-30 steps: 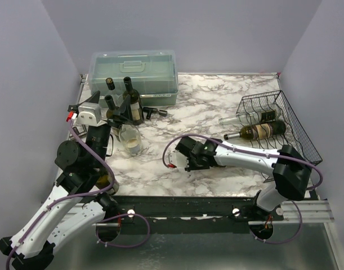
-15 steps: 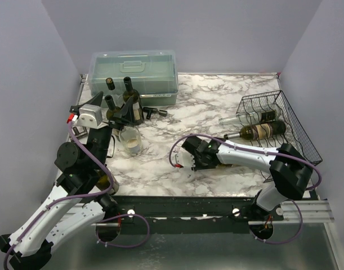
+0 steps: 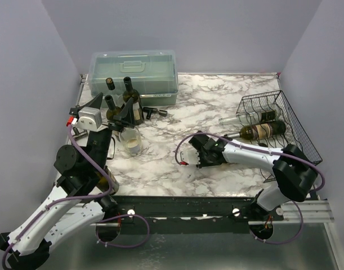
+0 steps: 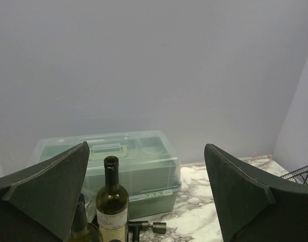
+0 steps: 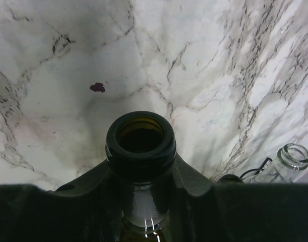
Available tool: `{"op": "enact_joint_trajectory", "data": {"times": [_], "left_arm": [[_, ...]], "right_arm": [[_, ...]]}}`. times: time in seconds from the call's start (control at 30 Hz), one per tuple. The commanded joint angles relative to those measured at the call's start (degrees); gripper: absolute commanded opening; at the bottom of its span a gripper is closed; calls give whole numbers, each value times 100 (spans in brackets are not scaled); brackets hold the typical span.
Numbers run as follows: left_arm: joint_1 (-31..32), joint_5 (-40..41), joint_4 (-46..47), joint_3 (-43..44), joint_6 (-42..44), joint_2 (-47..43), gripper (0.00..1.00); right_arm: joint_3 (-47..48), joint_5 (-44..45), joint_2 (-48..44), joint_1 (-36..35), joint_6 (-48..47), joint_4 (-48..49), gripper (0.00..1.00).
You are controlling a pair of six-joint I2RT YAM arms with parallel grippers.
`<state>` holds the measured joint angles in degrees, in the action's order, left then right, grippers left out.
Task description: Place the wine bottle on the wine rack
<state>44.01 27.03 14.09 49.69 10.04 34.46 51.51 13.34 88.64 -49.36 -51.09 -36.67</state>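
Observation:
My right gripper is going to let go of the dark wine bottle in the wine rack's front slot (image 3: 271, 146), next to the dark labelled bottle.
The black wire wine rack (image 3: 295, 126) stands at the right and cradles a clear bottle (image 3: 235, 120) and a dark labelled bottle (image 3: 259, 131), necks pointing left. My right gripper (image 3: 201, 154) lies low left of the rack. In the right wrist view it (image 5: 140, 169) is shut on the neck of a dark wine bottle (image 5: 140, 141), open mouth pointing past the fingertips; its body is hidden under my arm. The clear bottle's mouth (image 5: 294, 155) shows at the right. My left gripper (image 3: 111, 107) is open and empty above the table by upright bottles (image 3: 131, 100); one (image 4: 112, 201) stands beyond its fingers.
A translucent grey-green plastic box (image 3: 133, 72) with a handle sits at the back left, also in the left wrist view (image 4: 143, 166). A glass (image 3: 131, 143) stands in front of the upright bottles. A small black tool (image 3: 155, 112) lies beside them. Purple walls enclose the table.
My right gripper has slid to the right, toward the rack, with the bottle neck in it. My left gripper has hardly moved by the upright bottles.

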Motion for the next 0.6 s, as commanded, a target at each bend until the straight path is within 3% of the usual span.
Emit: {"op": "enact_joint_trajectory", "data": {"times": [0.0,0.2,0.57], "left_arm": [[43,178,191,-95,98,-98,98],[128,286,297,-144,209,-117,98],[231,414,450,-214,416,-67,98]], "right_arm": [[-101,114,-345,226,-482,-102,0],[-133,-120,-561,459,-719,-362,1],[-1316,-93,-1365,1064,-1430,332,1]]}}
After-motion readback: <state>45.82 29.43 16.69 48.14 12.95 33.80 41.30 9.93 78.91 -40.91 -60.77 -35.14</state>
